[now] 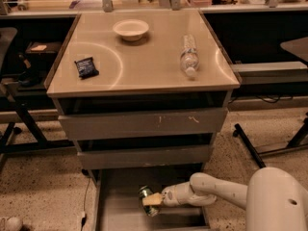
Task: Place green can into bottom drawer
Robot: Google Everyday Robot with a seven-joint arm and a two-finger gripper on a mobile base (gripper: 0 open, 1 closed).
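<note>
I will release the green can near the middle of the grey bottom of the open bottom drawer [142, 212].
The green can [145, 195] lies tilted low over the grey floor of the open bottom drawer [120, 211], near the drawer's middle. My gripper [151, 201] reaches in from the right on a white arm and is shut on the can, its pale fingertips [153, 199] clamped across the can's body. I cannot tell whether the can touches the drawer floor. The two scuffed grey drawers [144, 124] above are pushed in.
On the tan cabinet top [144, 76] lie a white bowl [130, 29], a clear water bottle [189, 56] on its side and a dark blue snack packet [86, 67]. Chair legs stand at the left, a table leg [250, 148] at the right.
</note>
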